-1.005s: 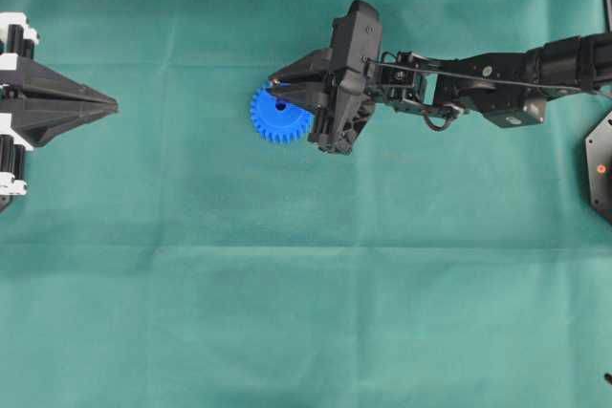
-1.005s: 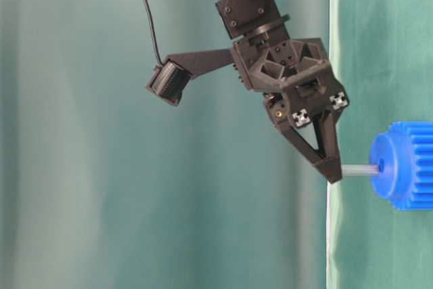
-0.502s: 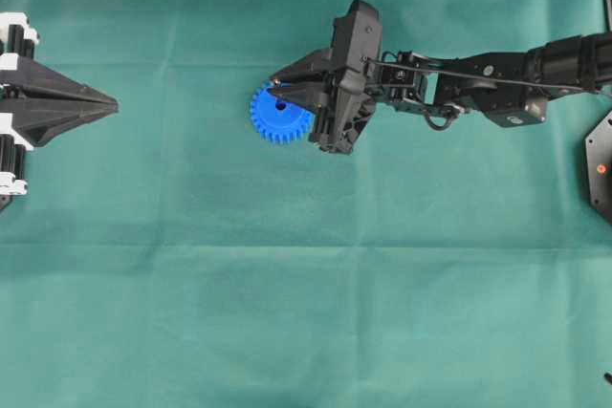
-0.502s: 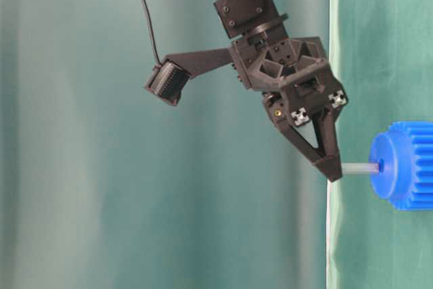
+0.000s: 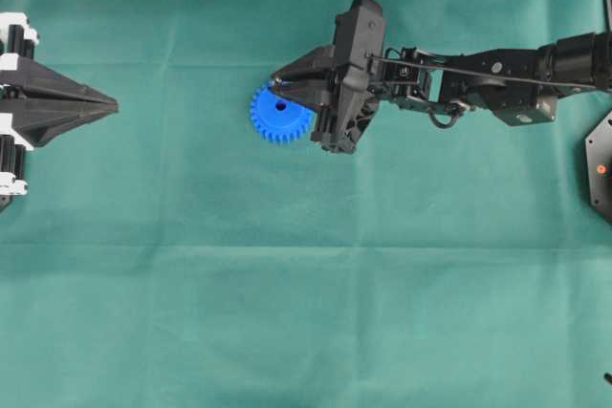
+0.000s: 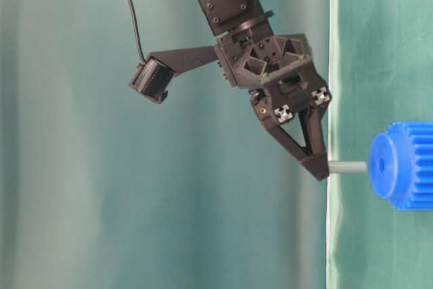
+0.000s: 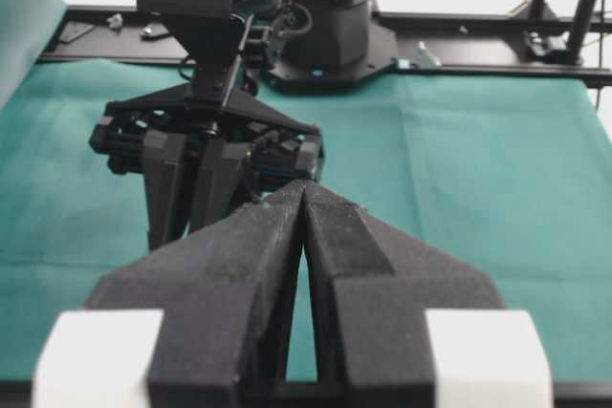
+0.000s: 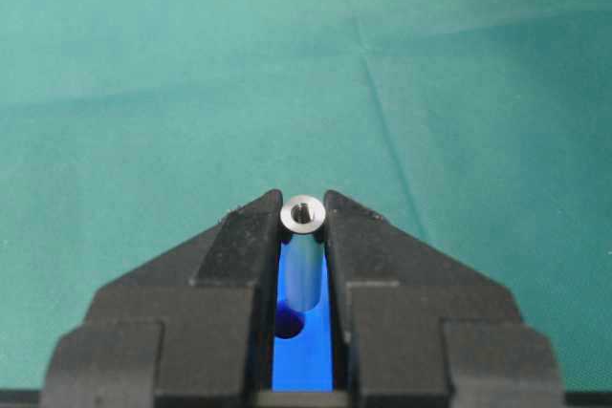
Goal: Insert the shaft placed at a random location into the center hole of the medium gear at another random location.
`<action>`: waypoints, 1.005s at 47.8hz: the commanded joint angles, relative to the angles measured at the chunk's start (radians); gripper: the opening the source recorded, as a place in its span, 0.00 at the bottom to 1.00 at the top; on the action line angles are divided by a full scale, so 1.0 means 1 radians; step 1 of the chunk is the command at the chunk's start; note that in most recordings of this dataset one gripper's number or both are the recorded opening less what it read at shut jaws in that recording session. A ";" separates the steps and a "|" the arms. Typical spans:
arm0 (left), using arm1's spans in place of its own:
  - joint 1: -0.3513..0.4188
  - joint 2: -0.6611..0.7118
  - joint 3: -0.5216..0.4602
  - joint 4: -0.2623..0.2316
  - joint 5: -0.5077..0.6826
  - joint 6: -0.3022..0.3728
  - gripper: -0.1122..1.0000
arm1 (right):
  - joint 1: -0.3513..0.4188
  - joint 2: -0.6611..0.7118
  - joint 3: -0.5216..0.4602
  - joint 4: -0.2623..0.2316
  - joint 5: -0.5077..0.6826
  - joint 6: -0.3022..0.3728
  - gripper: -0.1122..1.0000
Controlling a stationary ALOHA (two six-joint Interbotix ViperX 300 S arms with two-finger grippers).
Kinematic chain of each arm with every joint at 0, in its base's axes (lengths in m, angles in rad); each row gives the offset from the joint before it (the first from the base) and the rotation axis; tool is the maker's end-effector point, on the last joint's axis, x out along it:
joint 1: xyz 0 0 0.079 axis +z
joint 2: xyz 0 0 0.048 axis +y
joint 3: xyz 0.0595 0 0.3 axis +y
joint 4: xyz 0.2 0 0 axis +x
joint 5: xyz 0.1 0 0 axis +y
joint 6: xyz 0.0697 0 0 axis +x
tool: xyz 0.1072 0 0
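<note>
Next, my right gripper lets go of the silvery shaft in the dark center hole of the blue medium gear (image 5: 281, 105) (image 8: 289, 320).
The blue medium gear (image 5: 277, 119) lies flat on the green cloth, with its dark center hole (image 5: 280, 105) showing. My right gripper (image 5: 277, 85) hovers over it, shut on the silvery shaft (image 6: 347, 166). The shaft points straight at the gear (image 6: 408, 165); its free end is just off the hub face, level with the center hole (image 6: 379, 165). In the right wrist view the shaft (image 8: 303, 250) is pinched between the fingertips, its lower end just beside the center hole (image 8: 289, 324). My left gripper (image 5: 111, 102) rests far left, shut and empty (image 7: 304, 188).
Green cloth (image 5: 306, 284) covers the whole table. A black fixture (image 5: 600, 169) sits at the right edge. The right arm's base (image 7: 325, 35) and a black frame rail stand behind the gear. The right arm's wrist camera (image 6: 150, 80) juts out beside the gripper.
My right gripper has lifted away from the gear with the shaft, whose tip has drawn back from the hub hole to just off its face. The left arm is unmoved.
</note>
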 commanded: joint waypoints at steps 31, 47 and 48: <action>0.003 0.008 -0.015 0.003 -0.005 0.000 0.10 | -0.005 0.046 -0.020 0.002 -0.015 0.005 0.23; 0.003 0.008 -0.015 0.002 -0.005 0.000 0.10 | -0.005 0.086 -0.029 0.002 -0.028 0.006 0.23; 0.003 0.008 -0.015 0.002 -0.005 0.000 0.10 | -0.005 0.086 -0.029 0.002 -0.028 0.005 0.23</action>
